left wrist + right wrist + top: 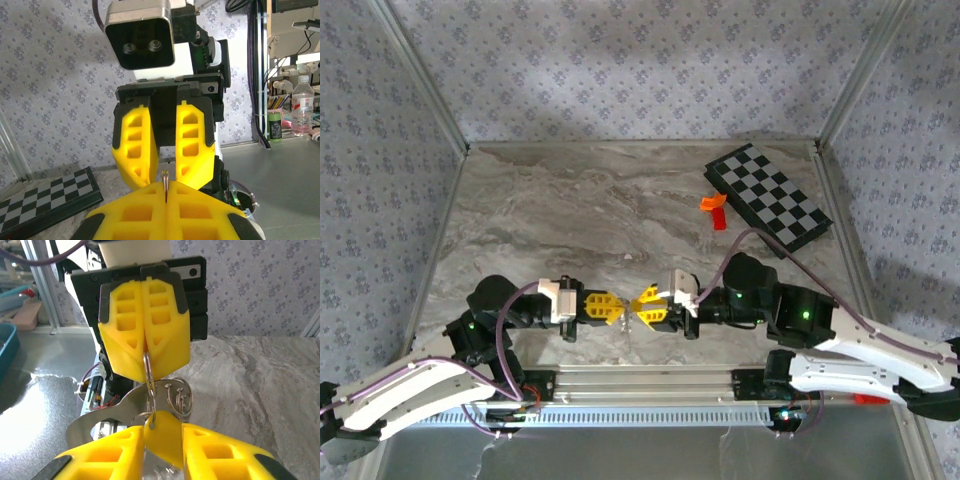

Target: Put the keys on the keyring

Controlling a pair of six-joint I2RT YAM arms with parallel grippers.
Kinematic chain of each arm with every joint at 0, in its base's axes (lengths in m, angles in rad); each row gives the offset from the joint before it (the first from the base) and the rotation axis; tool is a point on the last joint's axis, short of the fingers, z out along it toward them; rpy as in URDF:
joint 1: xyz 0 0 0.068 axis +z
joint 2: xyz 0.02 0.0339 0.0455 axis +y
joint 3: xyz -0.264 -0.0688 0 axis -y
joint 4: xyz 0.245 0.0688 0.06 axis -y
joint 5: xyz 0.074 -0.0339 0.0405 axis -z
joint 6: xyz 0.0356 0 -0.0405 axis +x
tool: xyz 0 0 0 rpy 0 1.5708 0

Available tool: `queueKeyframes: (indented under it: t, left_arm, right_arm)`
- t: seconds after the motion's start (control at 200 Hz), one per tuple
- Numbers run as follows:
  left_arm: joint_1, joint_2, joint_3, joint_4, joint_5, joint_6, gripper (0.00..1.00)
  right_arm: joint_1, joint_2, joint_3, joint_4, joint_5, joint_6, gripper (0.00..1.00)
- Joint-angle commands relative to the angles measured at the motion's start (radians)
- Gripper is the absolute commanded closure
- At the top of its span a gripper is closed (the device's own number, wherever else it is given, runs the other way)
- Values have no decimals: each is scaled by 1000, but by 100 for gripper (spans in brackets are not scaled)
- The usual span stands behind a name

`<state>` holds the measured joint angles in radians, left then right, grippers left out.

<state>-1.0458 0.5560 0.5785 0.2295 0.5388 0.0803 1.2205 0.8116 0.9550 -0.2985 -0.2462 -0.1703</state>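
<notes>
My right gripper needs to take hold of the keyring itself [150, 377] before my left gripper changes its hold, because only my left gripper holds the keyring above the key's yellow head.
My left gripper [608, 307] and right gripper [646, 306] meet tip to tip above the table's near edge. In the left wrist view my left gripper [166, 189] is shut on the thin silvery keyring [165, 177], which stands edge-on. Opposite it are the right gripper's fingers [137, 145], a little apart. From the right wrist, the keyring [148, 374] hangs out of the shut left gripper [145, 359]. The loop reaches the hole of the yellow-headed key [170, 437]. My right gripper [162, 434] is open around the key's head. A flat silvery fob [112, 415] and small rings [181, 395] dangle behind.
A black-and-white chessboard [770, 197] lies at the table's far right corner, with orange and red blocks [716, 208] beside its left edge. Patterned walls enclose the marble table [570, 220] on three sides. The metal rail [650, 380] with the arm bases runs along the near edge.
</notes>
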Motion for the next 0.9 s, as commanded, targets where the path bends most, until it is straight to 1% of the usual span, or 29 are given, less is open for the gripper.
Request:
queueKeyframes:
  t: [0.0, 0.065, 0.28, 0.4, 0.5, 0.55, 0.645, 0.775, 0.855, 0.895]
  left_arm:
    - [-3, -22, -6, 52, 23, -6, 100]
    - [-3, -27, -6, 48, 21, -5, 100]
    - [-3, -29, -4, 42, 27, 4, 100]
    - [-3, -27, -13, 50, 27, -5, 100]
    - [-3, -34, -21, 54, 27, -15, 100]
    - [-3, -42, -25, 54, 23, -18, 100]
    - [-3, -57, -35, 54, 16, -21, 100]
    - [-3, -69, -46, 53, 15, -25, 100]
    - [-3, -74, -49, 51, 13, -26, 100]
    - [-3, -74, -49, 52, 14, -26, 100]
  right_arm:
    - [11, -29, -21, 27, 15, -9, 67]
    - [13, -38, -28, 49, -1, -12, 65]
    - [13, -27, -43, 139, -63, 2, 63]
    - [14, -9, -44, 159, -72, 0, 59]
    - [14, 7, -43, 182, -86, -1, 59]
    - [16, 16, -43, 192, -87, 0, 61]
    - [15, 25, -40, 200, -95, -5, 69]
    - [16, 39, -43, 205, -96, 1, 76]
    - [17, 47, -45, 213, -96, 4, 77]
    - [17, 48, -45, 218, -96, 5, 75]
